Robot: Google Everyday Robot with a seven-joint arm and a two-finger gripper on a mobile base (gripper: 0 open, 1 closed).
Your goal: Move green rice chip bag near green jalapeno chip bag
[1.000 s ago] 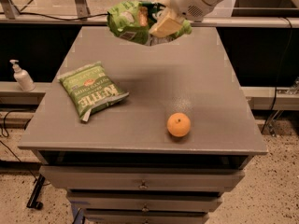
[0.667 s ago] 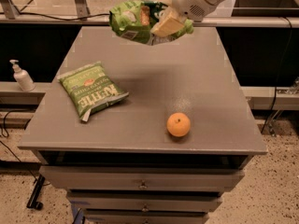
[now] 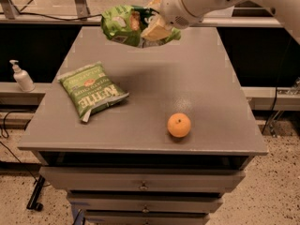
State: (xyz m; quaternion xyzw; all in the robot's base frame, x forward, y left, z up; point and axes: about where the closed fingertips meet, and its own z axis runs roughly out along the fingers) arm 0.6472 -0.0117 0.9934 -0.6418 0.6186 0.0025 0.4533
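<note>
Next, my gripper releases the green rice chip bag, now hanging above the far middle of the table, on the grey table (image 3: 122, 58) behind the green jalapeno chip bag.
The green rice chip bag (image 3: 126, 25) is glossy, bright green and crumpled. It hangs in the air above the far middle of the table, held by my gripper (image 3: 152, 26), which is shut on its right side. The green jalapeno chip bag (image 3: 92, 91) lies flat on the left part of the table, darker green with white "KETTLE" lettering. The held bag is up and to the right of it, well apart.
An orange (image 3: 179, 124) sits on the grey table (image 3: 197, 78) near the front right. A white pump bottle (image 3: 20, 76) stands on a ledge left of the table. Drawers run below the table's front edge.
My gripper has carried the green rice chip bag slightly to the left. The jalapeno bag and the orange have not moved.
</note>
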